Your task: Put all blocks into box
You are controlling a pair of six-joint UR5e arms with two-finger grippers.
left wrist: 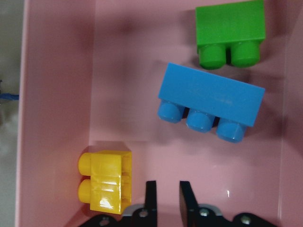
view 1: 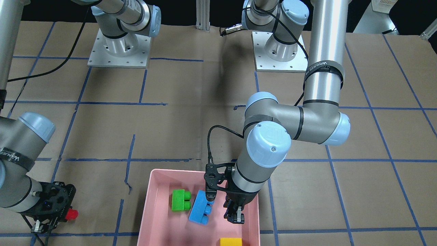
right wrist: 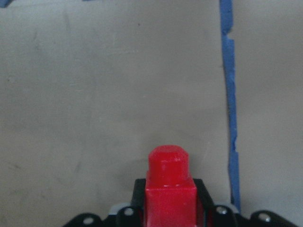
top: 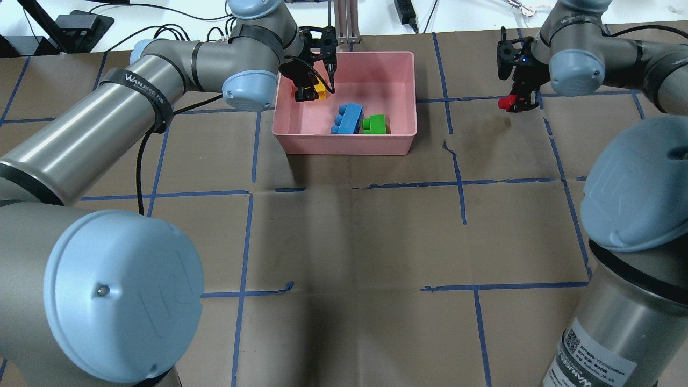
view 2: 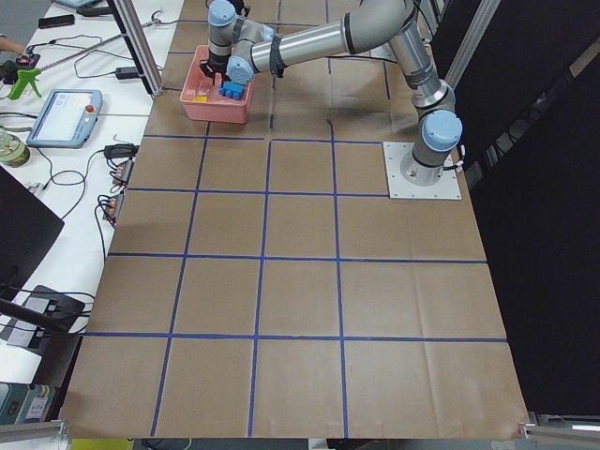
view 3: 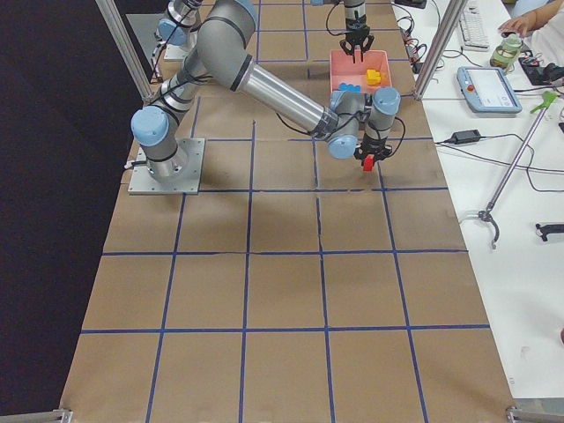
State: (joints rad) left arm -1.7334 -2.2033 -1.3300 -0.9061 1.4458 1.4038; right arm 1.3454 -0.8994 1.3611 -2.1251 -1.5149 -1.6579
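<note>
My right gripper is going to let go of the red block between the green block and the light-blue block [view 1: 184, 206] in the box.
The pink box [top: 344, 148] holds the green block [top: 376, 124], the light-blue block [top: 348, 118] and the yellow block [top: 320, 92]. My left gripper [left wrist: 165, 189] hangs over the box, well above its floor. Its fingers are almost together and hold nothing, and the yellow block [left wrist: 106, 182] lies below it. My right gripper [right wrist: 170, 187] is shut on the small red block [right wrist: 168, 165]. It holds the red block [top: 505, 102] a little above the paper-covered table, to the right of the box and outside it.
Brown paper with blue tape lines [right wrist: 229, 94] covers the table. The two arm bases [view 1: 117, 48] stand at the robot's edge. A metal post [top: 344, 21] rises just behind the box. Operators' gear [view 3: 485, 88] lies on the bench beyond.
</note>
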